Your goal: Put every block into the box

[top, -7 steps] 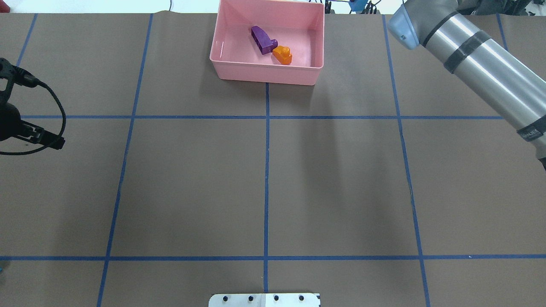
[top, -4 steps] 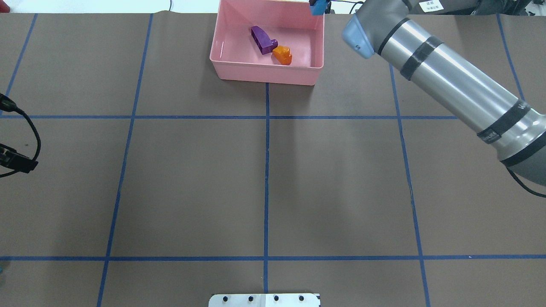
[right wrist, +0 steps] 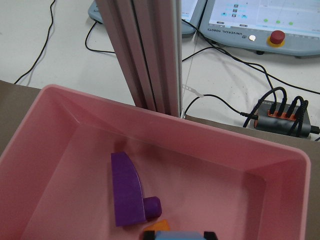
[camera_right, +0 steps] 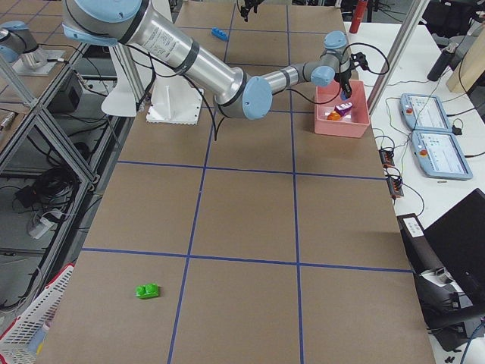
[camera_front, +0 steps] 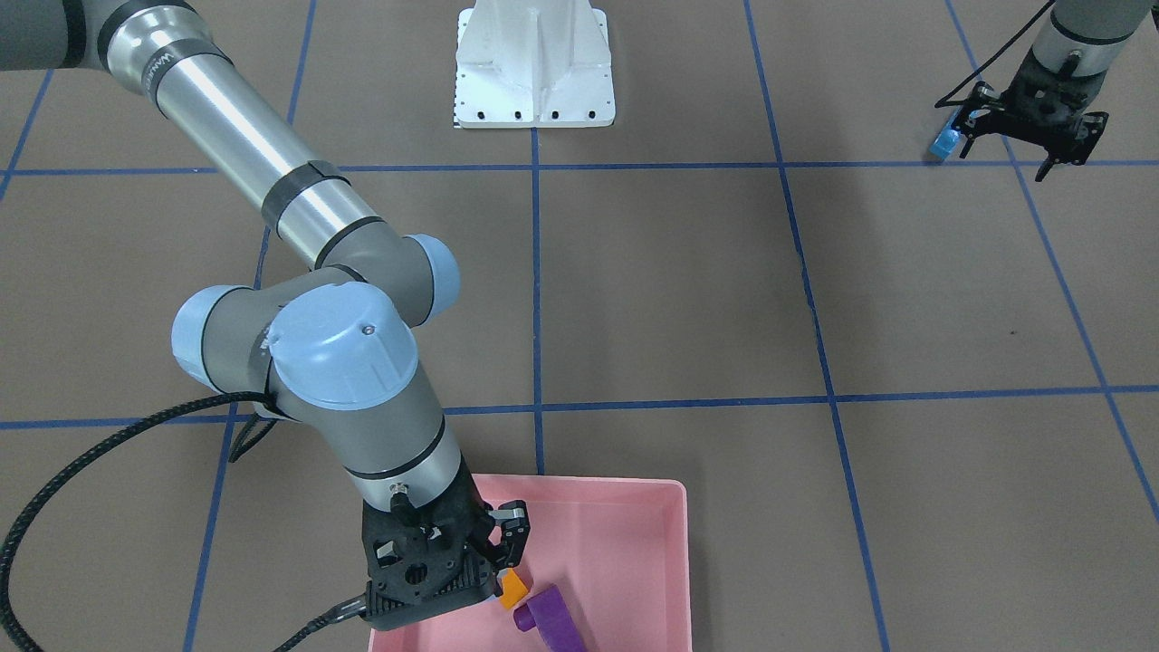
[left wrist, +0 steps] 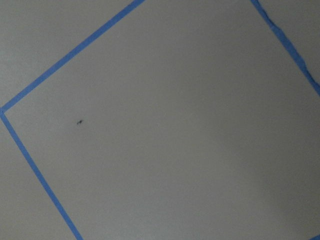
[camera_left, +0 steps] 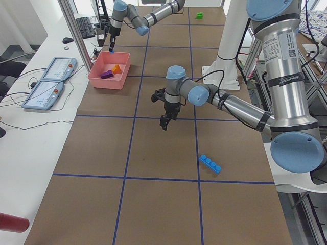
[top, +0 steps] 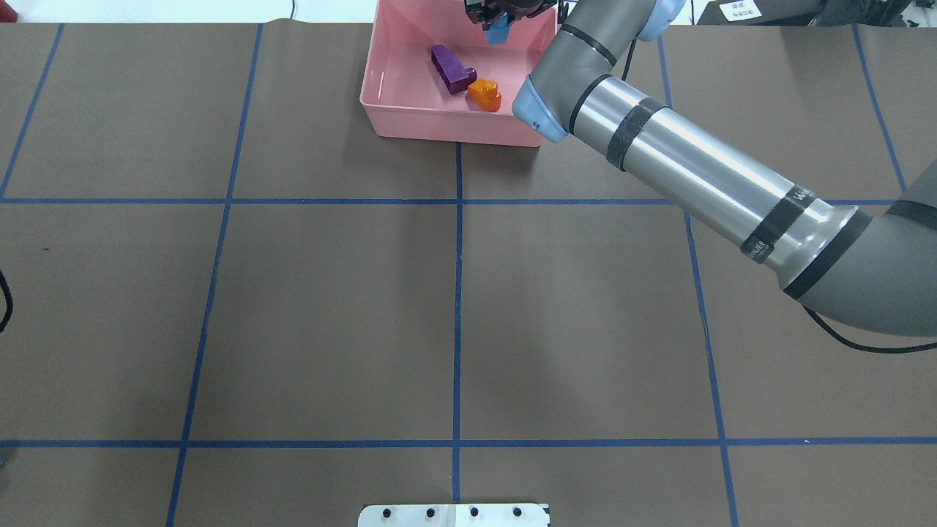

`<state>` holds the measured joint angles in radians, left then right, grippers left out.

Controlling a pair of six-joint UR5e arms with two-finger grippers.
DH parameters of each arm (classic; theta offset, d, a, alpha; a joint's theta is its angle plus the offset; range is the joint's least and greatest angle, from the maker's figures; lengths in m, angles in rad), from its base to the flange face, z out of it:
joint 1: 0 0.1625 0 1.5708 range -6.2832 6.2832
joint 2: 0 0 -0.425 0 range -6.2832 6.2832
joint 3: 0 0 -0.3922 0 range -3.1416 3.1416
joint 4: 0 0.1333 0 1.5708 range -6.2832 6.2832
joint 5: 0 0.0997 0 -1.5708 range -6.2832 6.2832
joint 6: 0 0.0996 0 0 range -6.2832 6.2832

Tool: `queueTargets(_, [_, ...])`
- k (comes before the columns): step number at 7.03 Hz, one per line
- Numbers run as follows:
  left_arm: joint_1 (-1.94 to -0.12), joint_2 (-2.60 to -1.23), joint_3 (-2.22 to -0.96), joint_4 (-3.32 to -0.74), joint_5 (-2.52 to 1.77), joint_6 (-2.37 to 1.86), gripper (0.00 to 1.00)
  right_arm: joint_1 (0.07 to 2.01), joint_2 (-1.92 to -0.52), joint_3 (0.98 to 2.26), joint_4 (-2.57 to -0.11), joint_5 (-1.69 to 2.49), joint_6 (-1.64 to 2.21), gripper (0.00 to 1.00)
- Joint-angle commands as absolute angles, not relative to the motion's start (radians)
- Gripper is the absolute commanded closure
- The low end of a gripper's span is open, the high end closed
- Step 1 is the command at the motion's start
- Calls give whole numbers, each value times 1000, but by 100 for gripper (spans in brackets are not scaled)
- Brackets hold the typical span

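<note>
The fingers of my left gripper will next go down to the long blue block's sides (camera_front: 953,131), beside the blue line on the table, and close there.
The pink box (top: 454,128) stands at the table's far edge, with the purple block (top: 450,68) and the orange block (top: 484,94) lying in it. My right gripper (top: 500,22) is shut on the small blue block (top: 500,31) and holds it above the box's far side. The block shows at the bottom of the right wrist view (right wrist: 175,235). My left gripper (camera_front: 1041,136) looks open and empty and hangs above the table near the long blue block (camera_left: 210,164). The green block (camera_right: 147,290) lies on the table at my far right end.
The white robot base (camera_front: 534,72) stands at the near middle edge. An aluminium post (right wrist: 145,50) rises just beyond the box. Control pendants (camera_left: 51,76) and cables lie on the white bench past it. My right arm (top: 695,183) stretches over the table's right half.
My right arm has swung left, carrying the small blue block from beyond the box's right corner to above the box. My left gripper has left the overhead view at its left edge.
</note>
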<state>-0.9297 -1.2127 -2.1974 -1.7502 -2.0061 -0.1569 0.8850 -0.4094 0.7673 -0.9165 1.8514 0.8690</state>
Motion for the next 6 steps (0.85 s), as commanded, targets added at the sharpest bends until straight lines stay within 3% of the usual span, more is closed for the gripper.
queueTargets(1, [-928,-1021,-2044,-2121,-2098,-156,0,883,-388,762,-910,1828,920,0])
queueTargets(2, [-928,-968,-1949,-2308,-2124,-166,0,900,-390,784,-917,1844,922,0])
queueTargets(6, [-916,-862,-1930,-2430,-2132,-250,0,975,-417,1070,-1312,2024,905,0])
